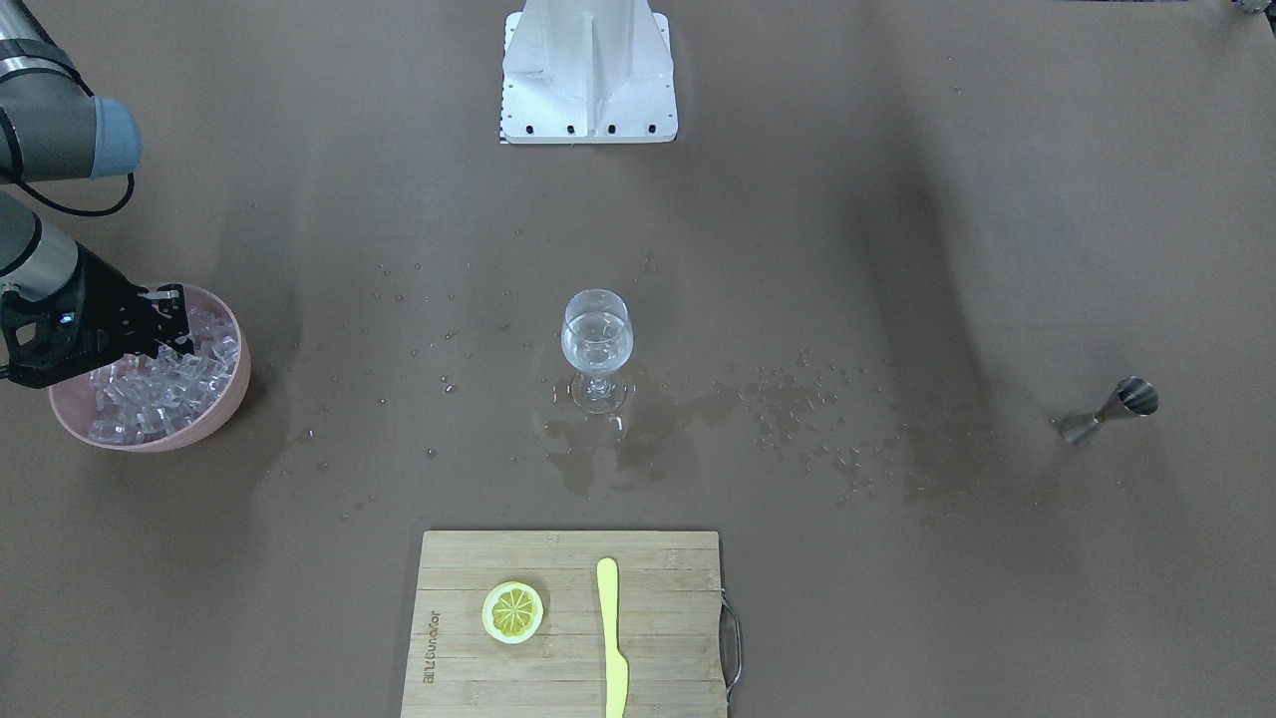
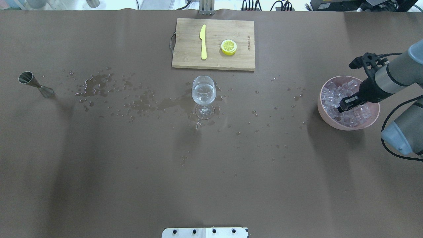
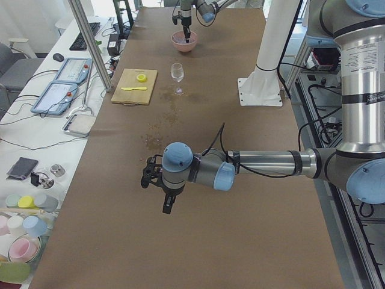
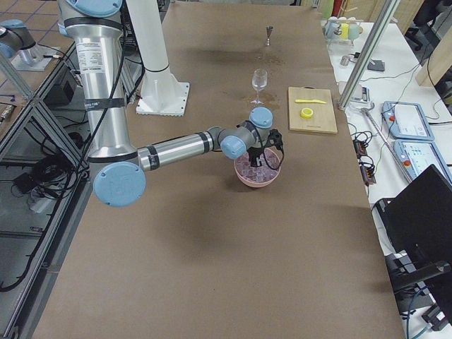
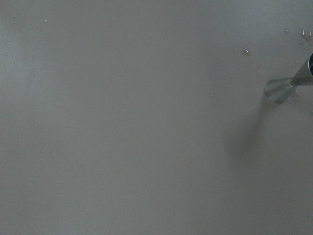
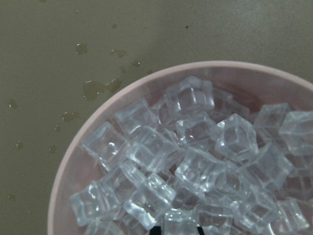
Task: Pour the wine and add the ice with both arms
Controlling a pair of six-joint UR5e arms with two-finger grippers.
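Next, my right gripper drops an ice cube into the clear liquid inside the wine glass point(image 1: 597, 342). The ice cubes are still in the pink bowl.
A wine glass point(image 1: 596, 344) stands mid-table with a little clear liquid in its bowl; it also shows in the overhead view point(image 2: 204, 94). A pink bowl point(image 2: 322, 109) on the robot's right holds several clear ice cubes point(image 6: 195, 147). My right gripper point(image 2: 343, 105) reaches down into the bowl point(image 1: 237, 384). Its fingers are closed on an ice cube, with their tips among the cubes at the bottom edge of the right wrist view. My left gripper point(image 3: 168, 205) hangs over bare table near a steel jigger point(image 5: 288, 83). It shows only in the exterior left view, so I cannot tell whether it is open or shut.
The jigger point(image 2: 34, 84) stands upright at the table's left end. A wooden cutting board point(image 2: 185, 56) on the far side carries a lemon slice point(image 2: 228, 47) and a yellow knife point(image 2: 203, 46). Water drops and puddles point(image 2: 96, 84) spread around the glass.
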